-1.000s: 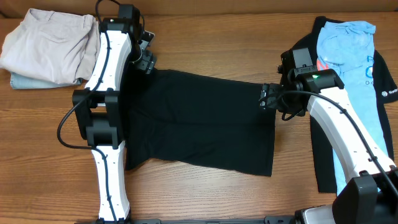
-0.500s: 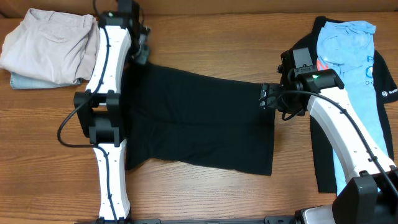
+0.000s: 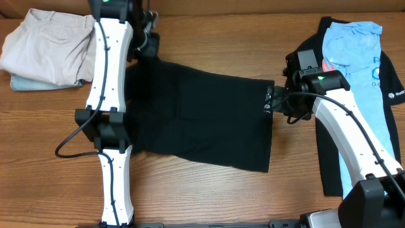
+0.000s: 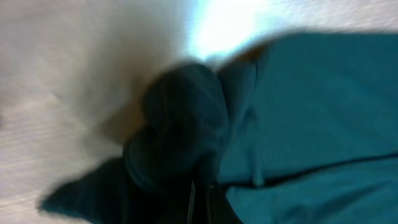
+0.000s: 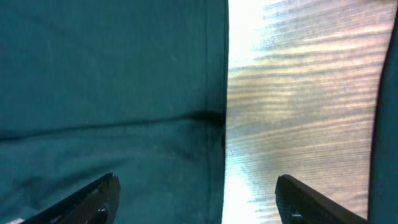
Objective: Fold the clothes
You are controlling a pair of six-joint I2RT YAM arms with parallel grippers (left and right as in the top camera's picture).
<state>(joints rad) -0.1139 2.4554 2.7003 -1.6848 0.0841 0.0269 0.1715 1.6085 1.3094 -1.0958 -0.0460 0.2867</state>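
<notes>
The robot's right gripper should next move to the far corner of the hem (image 3: 272, 82) of the black T-shirt, toward the light blue printed tee, and close there.
The black T-shirt (image 3: 202, 120) lies spread across the middle of the table. Its far left corner is bunched and drawn up toward my left gripper (image 3: 147, 44), which is shut on that cloth. In the blurred left wrist view the dark bunch (image 4: 180, 124) hangs just ahead of the closed left gripper (image 4: 199, 202). My right gripper (image 3: 268, 100) hovers at the shirt's right edge. In the right wrist view, the right gripper (image 5: 198, 183) stands open with the shirt's hem (image 5: 112, 74) and bare wood between its fingers.
A beige folded garment (image 3: 50, 44) lies on a pale blue one (image 3: 25, 82) at the far left. At the right, a light blue printed tee (image 3: 354, 57) lies over a black shirt with a white sleeve logo (image 3: 395, 88).
My left gripper shut on the shirt's far left corner and lifted it up and slightly back. The whole shirt slid a little to the left. The right arm stayed put.
</notes>
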